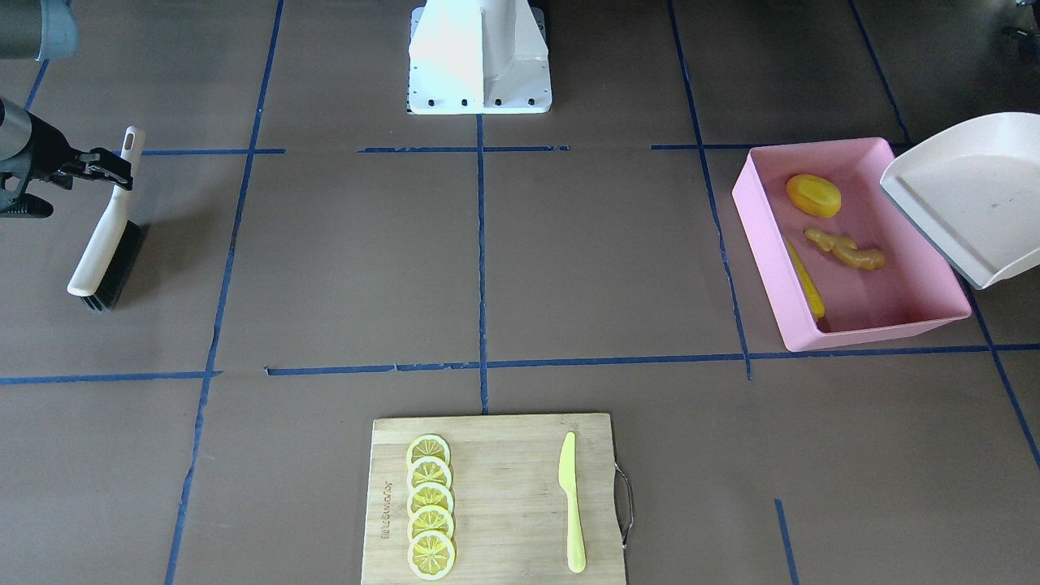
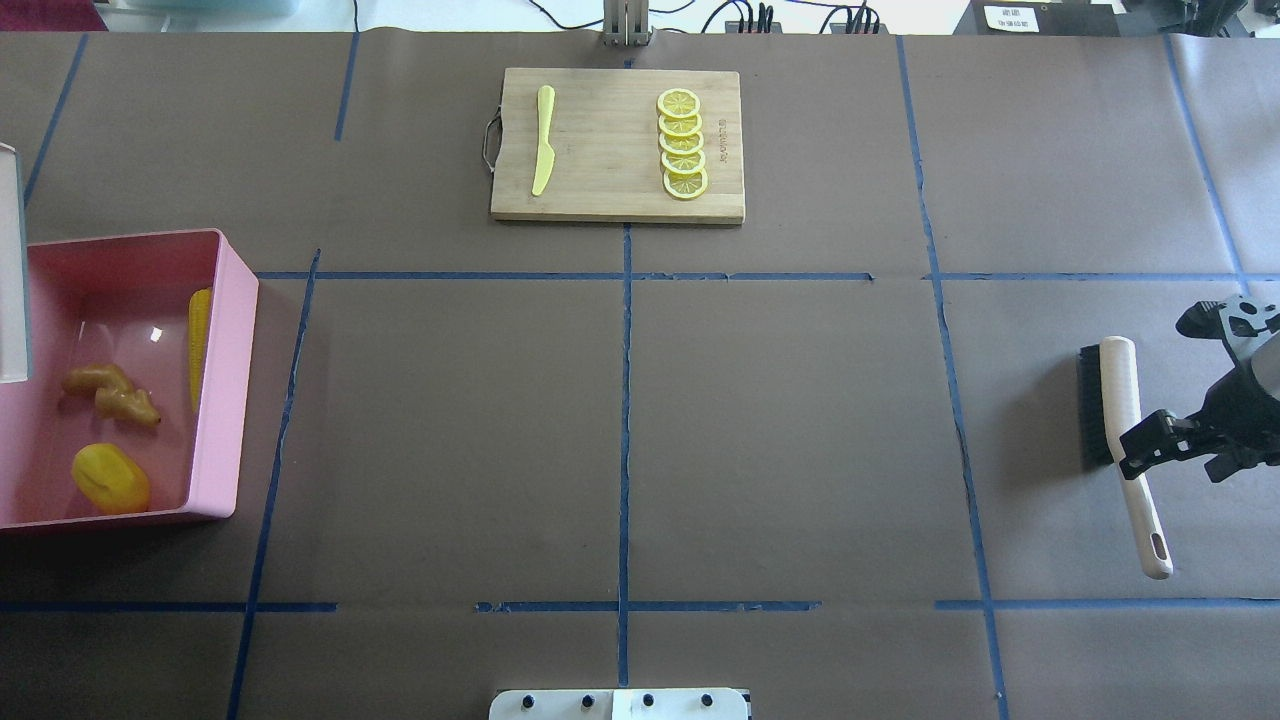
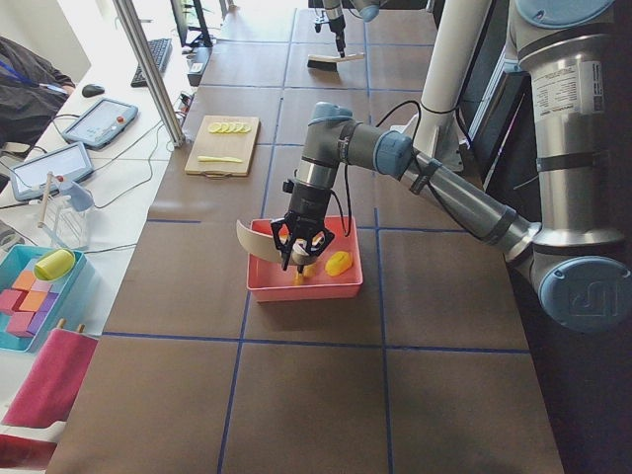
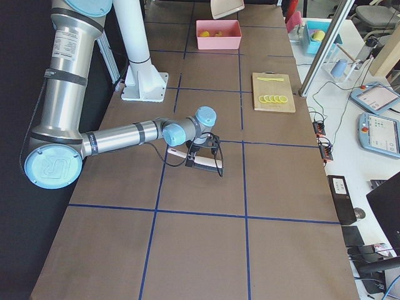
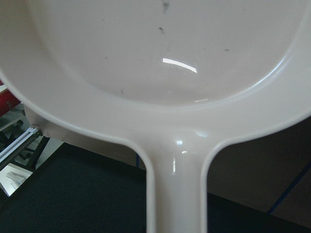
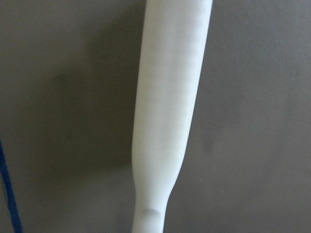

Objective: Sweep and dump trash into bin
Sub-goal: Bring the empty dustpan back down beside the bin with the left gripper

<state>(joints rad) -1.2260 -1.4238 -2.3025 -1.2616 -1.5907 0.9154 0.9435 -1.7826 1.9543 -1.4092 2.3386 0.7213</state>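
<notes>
Next, I release the beige dustpan, now tilted over the bin's outer edge, from my left gripper between the middle blue tape line and the pink bin [image 1: 567, 240].
The pink bin [image 1: 760, 236] stands at the table's left end and also shows in the overhead view [image 2: 228, 380]. In it lie the corn cob [image 1: 806, 280], the ginger root [image 1: 845, 249] and the potato-like lump [image 1: 813, 195]. My left gripper [image 3: 301, 247] holds the beige dustpan [image 1: 967, 195] tilted in the air over the bin's outer edge. The pan is empty, and its scoop [image 5: 175, 194] fills most of the left wrist view. My right gripper [image 2: 1150, 445] is open at the handle of the white brush [image 2: 1120, 420], whose bristles rest on the table.
A wooden cutting board [image 2: 610, 190] at the far middle carries several lemon slices [image 2: 682, 145] and a yellow-green knife [image 2: 543, 140]. The robot's white base [image 1: 479, 57] stands at the near middle edge. Blue tape lines cross the brown table.
</notes>
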